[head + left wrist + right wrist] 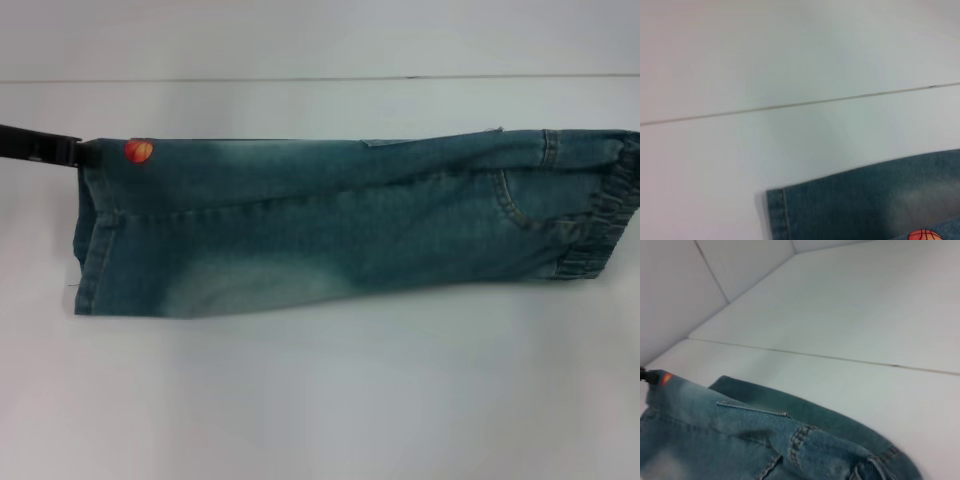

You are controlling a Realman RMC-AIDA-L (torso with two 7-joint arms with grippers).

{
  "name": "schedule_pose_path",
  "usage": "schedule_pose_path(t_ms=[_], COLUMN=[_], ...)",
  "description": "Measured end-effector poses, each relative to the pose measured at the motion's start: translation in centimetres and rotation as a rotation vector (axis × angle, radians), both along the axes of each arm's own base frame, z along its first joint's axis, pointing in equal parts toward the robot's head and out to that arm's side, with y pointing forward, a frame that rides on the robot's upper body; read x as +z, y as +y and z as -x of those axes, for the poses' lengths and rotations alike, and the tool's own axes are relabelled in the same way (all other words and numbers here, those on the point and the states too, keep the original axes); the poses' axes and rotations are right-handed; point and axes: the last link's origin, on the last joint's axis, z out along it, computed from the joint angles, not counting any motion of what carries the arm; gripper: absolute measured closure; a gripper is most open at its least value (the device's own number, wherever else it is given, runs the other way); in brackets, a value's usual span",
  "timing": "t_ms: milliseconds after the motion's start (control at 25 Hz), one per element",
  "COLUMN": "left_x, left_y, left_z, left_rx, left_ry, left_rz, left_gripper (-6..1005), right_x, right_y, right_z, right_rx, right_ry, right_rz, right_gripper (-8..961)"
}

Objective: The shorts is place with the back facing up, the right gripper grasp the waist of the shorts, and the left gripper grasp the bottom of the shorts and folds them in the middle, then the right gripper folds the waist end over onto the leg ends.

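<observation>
My left gripper needs to let go of the hem corner at the jeans' far edge (154,127) just left of the orange ball print.
The jeans (330,220) lie folded lengthwise into a long band across the white table, blue-green faded denim. Their bottom, the stitched leg hems (88,250), is at the left, with a small orange ball (139,150) print at the far corner. The gathered elastic waist (605,225) is at the right edge of the head view. My left gripper (82,154) reaches in from the left and is shut on the far hem corner beside the ball print. The left wrist view shows that hem (777,215) and ball (924,235) print. My right gripper is out of view; its wrist view looks over the jeans' waist end (805,440).
The white table (320,400) extends in front of and behind the jeans. A thin seam line (300,78) runs across its far side. White walls (680,285) rise beyond the table in the right wrist view.
</observation>
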Motion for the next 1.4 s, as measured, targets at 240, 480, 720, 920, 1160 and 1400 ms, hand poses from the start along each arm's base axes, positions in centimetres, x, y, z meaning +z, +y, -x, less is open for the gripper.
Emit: schedule_pose_path(t_ms=[240, 480, 720, 920, 1160, 1400], left_x=[-0.4, -1.6, -3.2, -3.4, -3.1, -3.9], left_y=[0.9, 1.8, 2.7, 3.5, 3.9, 4.1], left_z=[-1.1, -2.4, -3.1, -3.5, -3.4, -4.0], left_rx=[-0.031, -0.07, -0.09, -0.095, -0.088, -0.111], left_ry=[0.016, 0.037, 0.059, 0.076, 0.08, 0.089], left_rz=[-0.014, -0.023, -0.046, -0.089, -0.129, -0.117], left_gripper=[975, 975, 975, 974, 975, 953], right_x=[-0.8, -2.0, -2.9, -2.9, -2.6, -2.8], right_y=[1.8, 3.4, 4.6, 5.0, 5.1, 5.5], right_z=[0.1, 0.7, 1.0, 0.8, 0.3, 0.3], right_rx=[0.02, 0.043, 0.041, 0.032, 0.011, 0.021], right_ry=[-0.056, -0.104, -0.165, -0.186, -0.202, -0.221], right_rz=[-0.044, -0.064, -0.079, -0.101, -0.129, -0.152], right_gripper=[840, 830, 821, 813, 803, 794])
